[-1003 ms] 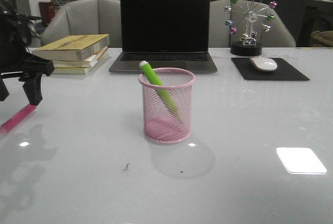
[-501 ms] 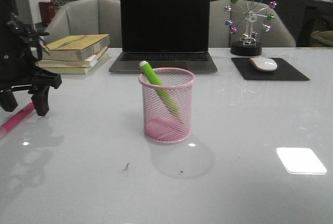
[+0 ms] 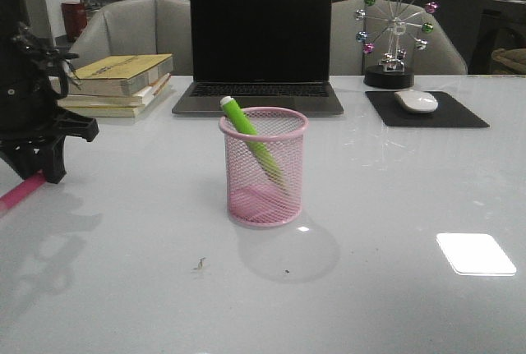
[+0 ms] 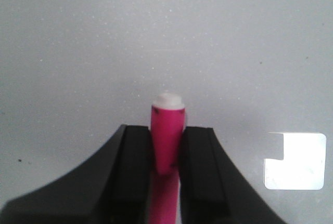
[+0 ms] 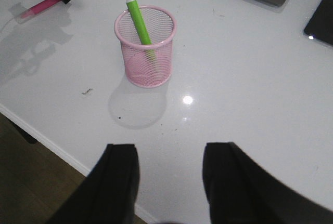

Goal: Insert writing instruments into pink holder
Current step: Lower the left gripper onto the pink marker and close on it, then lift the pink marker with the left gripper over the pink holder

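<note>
Next, my left gripper releases the pink marker, which lies flat on the table now, inside the pink mesh holder, leaning (image 3: 277,153) next to the green marker.
The pink marker (image 3: 20,192) lies flat on the white table at the far left, its white end pointing away from the fingers in the left wrist view. My left gripper (image 3: 45,175) is down over it, and both black fingers press against the pink marker (image 4: 167,135). The pink mesh holder (image 3: 263,169) stands upright mid-table with the green marker (image 3: 246,128) leaning inside, white tip above the rim. My right gripper (image 5: 169,151) hangs open and empty above the table's near edge, well short of the holder (image 5: 145,47). It does not show in the front view.
A dark laptop (image 3: 259,42) sits behind the holder, with stacked books (image 3: 119,79) to its left. At the back right are a white mouse (image 3: 417,101) on a black mat (image 3: 460,114) and a ferris-wheel ornament (image 3: 394,29). The table's front edge (image 5: 52,146) runs below the right gripper.
My left gripper has come down onto the pink marker and its fingers have drawn together around it. The holder and the green marker have not moved.
</note>
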